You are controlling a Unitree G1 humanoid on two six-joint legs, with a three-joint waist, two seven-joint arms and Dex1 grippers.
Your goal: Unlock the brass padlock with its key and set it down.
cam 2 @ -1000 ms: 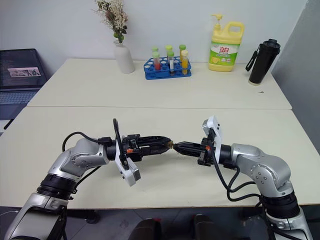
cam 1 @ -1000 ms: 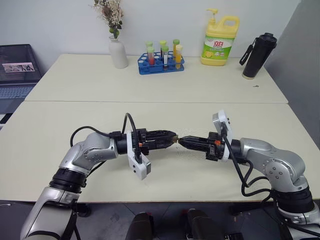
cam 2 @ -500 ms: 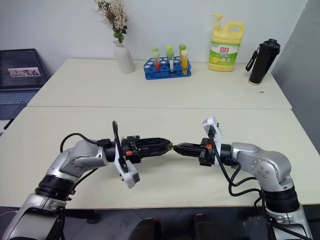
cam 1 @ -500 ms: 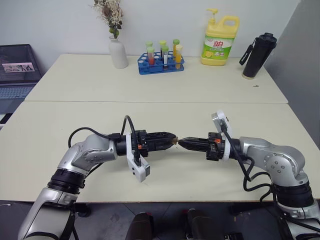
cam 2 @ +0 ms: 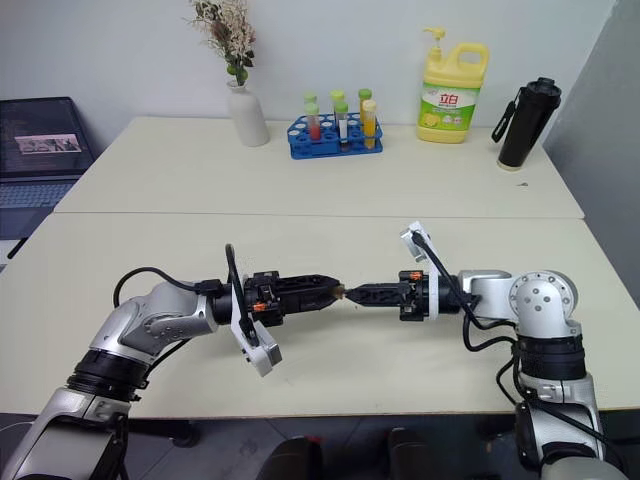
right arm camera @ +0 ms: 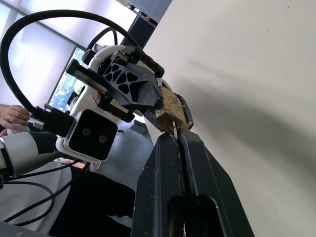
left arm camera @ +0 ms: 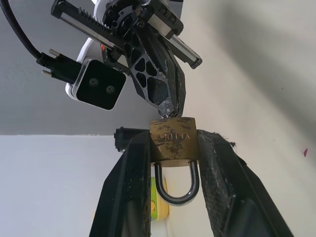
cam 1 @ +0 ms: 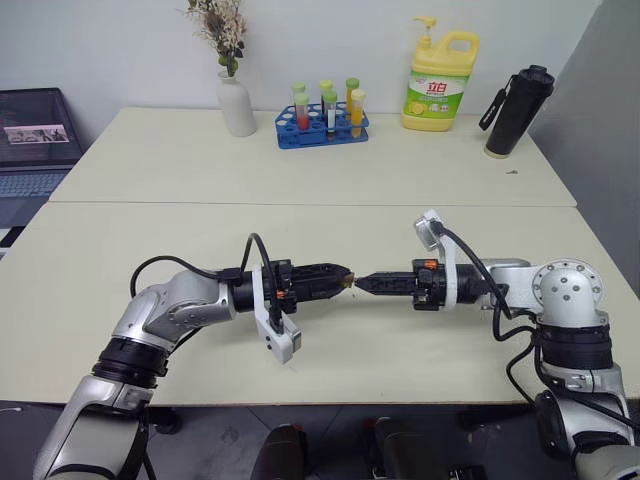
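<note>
Next, my right gripper leaves the key and takes the padlock's body (left arm camera: 174, 139), since the shackle faces into my left gripper, so that my left gripper can pull the shackle.
The brass padlock (left arm camera: 173, 139) is clamped between the fingers of my left gripper (cam 1: 343, 279), its silver shackle (left arm camera: 176, 186) pointing back toward the wrist. It hangs a little above the cream table (cam 1: 300, 180). My right gripper (cam 1: 364, 282) faces it tip to tip and is shut on the key (right arm camera: 174, 129). The thin silver key runs from the right fingertips (right arm camera: 168, 143) into the bottom face of the padlock (right arm camera: 170, 106). Both grippers lie about level, over the near middle of the table.
Along the far edge of the table stand a white vase with dried flowers (cam 1: 236, 102), a blue rack of test tubes (cam 1: 322, 128), a yellow detergent bottle (cam 1: 440, 85) and a black flask (cam 1: 515, 110). A laptop (cam 1: 35, 130) sits off to the left.
My right wrist has rolled about its own line with the key in the lock, and the right elbow has swung up and slightly inward. Both gripper tips and the padlock stayed in place.
</note>
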